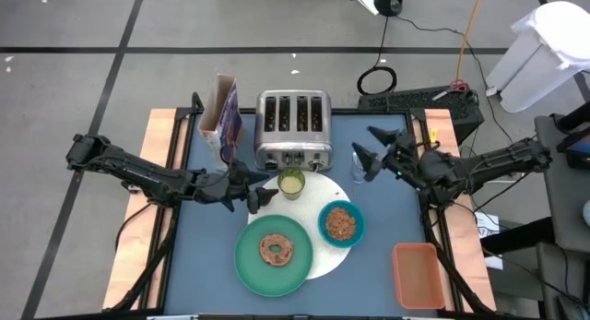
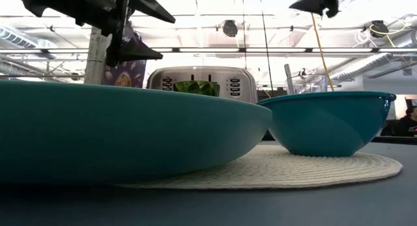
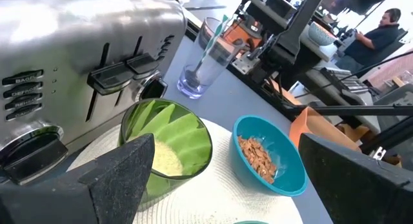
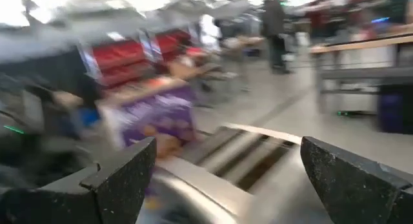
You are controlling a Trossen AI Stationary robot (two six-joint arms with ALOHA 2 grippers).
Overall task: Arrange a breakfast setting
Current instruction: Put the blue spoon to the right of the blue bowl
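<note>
The spoon's handle [image 1: 357, 160] is in the clear glass beside the toaster. My right gripper will move down to it next and close there.
The white disc [image 1: 324, 255] lies on the blue table. On it rest the green plate [image 1: 249, 265] with the brown ring pastry [image 1: 276, 250], the teal bowl [image 1: 341, 224] of cereal and the yellow-green cup [image 1: 291, 183]. The cup [image 3: 169, 150] and the bowl [image 3: 268, 159] also show in the left wrist view. The clear glass [image 3: 203, 62] stands right of the toaster with a spoon handle [image 2: 288, 76] in it. My left gripper [image 1: 253, 186] hangs open beside the cup. My right gripper [image 1: 371, 151] is open, raised above the glass. The dark red fruit is out of view.
The silver toaster [image 1: 293, 126] stands behind the disc, with the purple cereal box [image 1: 222, 110] to its left. An orange container [image 1: 417, 276] sits at the near right corner. People show in the room beyond the table [image 3: 381, 30].
</note>
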